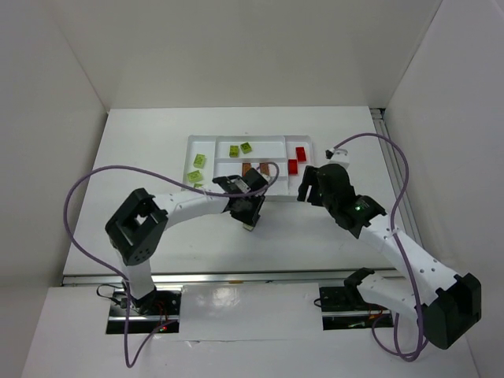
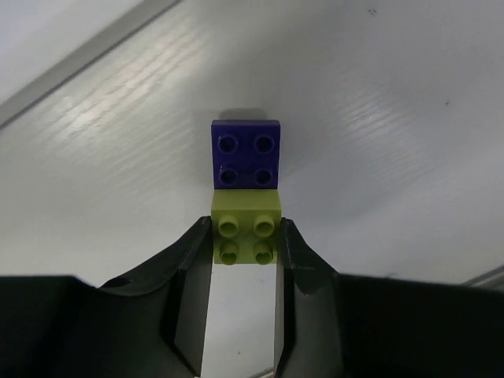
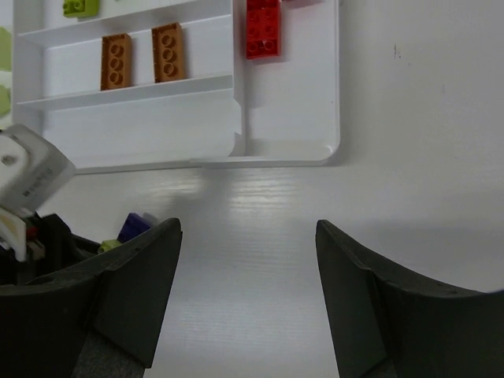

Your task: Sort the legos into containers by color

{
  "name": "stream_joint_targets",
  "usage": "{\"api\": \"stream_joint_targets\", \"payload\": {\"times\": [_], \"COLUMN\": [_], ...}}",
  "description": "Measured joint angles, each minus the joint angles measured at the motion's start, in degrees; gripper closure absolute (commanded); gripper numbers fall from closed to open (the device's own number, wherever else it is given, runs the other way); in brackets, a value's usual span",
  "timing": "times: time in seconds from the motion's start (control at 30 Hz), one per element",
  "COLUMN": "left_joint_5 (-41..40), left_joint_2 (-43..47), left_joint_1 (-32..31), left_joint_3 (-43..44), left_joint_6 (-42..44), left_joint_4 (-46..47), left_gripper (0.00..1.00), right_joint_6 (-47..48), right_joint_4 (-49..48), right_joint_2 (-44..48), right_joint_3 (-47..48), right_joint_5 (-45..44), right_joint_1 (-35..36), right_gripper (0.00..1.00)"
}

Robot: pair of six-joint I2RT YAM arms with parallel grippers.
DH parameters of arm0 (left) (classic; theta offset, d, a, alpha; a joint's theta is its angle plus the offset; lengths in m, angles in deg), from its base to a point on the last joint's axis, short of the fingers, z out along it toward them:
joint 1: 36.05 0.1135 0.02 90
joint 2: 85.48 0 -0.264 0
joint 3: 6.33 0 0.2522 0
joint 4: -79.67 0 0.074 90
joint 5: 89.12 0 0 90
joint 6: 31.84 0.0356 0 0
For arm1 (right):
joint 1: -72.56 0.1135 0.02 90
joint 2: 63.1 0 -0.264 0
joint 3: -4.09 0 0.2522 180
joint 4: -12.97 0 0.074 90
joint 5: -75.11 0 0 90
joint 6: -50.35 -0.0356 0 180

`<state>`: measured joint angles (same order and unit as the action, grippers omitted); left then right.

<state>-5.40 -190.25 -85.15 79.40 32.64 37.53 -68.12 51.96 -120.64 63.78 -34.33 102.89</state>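
Observation:
The lime green lego, held low over the table, will be let go by my left gripper between the farthest and middle legos (image 1: 196,168) in the tray's lime end.
My left gripper (image 2: 244,234) is shut on a lime green lego (image 2: 246,228), held by its sides at the fingertips, low over the table. A purple lego (image 2: 246,153) is joined to its far side. In the top view my left gripper (image 1: 250,218) is just in front of the white tray (image 1: 236,140). My right gripper (image 1: 312,186) is open and empty by the tray's right end. In the right wrist view its jaws (image 3: 244,228) stand wide apart over bare table, and the purple lego (image 3: 135,226) peeks out at the left.
The tray holds lime legos (image 1: 200,160) in its left sections, two brown-orange ones (image 1: 256,168) in a long section and two red ones (image 1: 297,160) at the right end. The nearest long section (image 3: 134,126) holds nothing. White walls enclose the table.

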Motion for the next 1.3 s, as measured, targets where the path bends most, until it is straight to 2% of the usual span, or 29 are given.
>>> {"api": "stream_joint_targets", "payload": {"times": [0.17, 0.27, 0.4, 0.53, 0.63, 0.73, 0.77, 0.87, 1.07, 1.17, 1.3], "left_joint_5": [10.8, 21.8, 37.8, 51.5, 58.4, 63.2, 64.6, 68.3, 72.6, 74.0, 75.5], "left_joint_2": [7.3, 13.2, 19.2, 21.5, 21.5, 21.5, 21.5, 21.9, 23.5, 24.0, 24.0], "left_joint_1": [8.4, 14.3, 21.2, 24.9, 25.5, 25.6, 25.6, 26.1, 27.8, 27.9, 28.0], "left_joint_3": [-1.0, -1.1, -2.6, -7.1, -9.9, -10.4, -10.4, -10.4, -10.4, -10.4, -10.4], "left_joint_6": [1.3, 1.7, 1.5, -0.6, -3.2, -4.6, -4.9, -6.7, -9.3, -10.4, -12.2], "left_joint_4": [-0.7, 1.2, 7.4, 15.4, 19.7, 21.7, 22.8, 25.7, 29.5, 30.9, 33.4], "left_gripper": [1.00, 1.00, 1.00, 1.00, 1.00, 1.00, 1.00, 1.00, 1.00, 1.00, 1.00], "right_joint_6": [0.3, 0.4, -1.2, -4.2, -6.8, -8.7, -9.4, -11.2, -13.0, -14.5, -19.8], "right_joint_4": [0.1, -2.2, -11.9, -23.2, -31.1, -37.7, -39.3, -43.6, -48.6, -51.5, -60.1], "right_joint_2": [1.5, 3.2, 5.9, 4.2, 1.8, -1.2, -2.2, -4.1, -4.4, -4.7, -5.9], "right_joint_3": [1.7, 1.1, -2.5, -3.9, -4.4, -4.4, -4.4, -5.1, -6.2, -6.3, -9.3], "right_joint_5": [2.6, 8.6, 23.0, 34.2, 40.3, 44.5, 45.6, 47.8, 51.0, 52.7, 55.6], "right_joint_1": [-0.1, -0.2, -0.3, -0.3, -0.3, -0.3, -0.4, -0.5, -0.6, -0.6, -1.1], "right_gripper": [0.24, 0.18, 0.02, 0.01, 0.01, 0.01, 0.05, 0.06, 0.06, 0.13, 0.23]}}
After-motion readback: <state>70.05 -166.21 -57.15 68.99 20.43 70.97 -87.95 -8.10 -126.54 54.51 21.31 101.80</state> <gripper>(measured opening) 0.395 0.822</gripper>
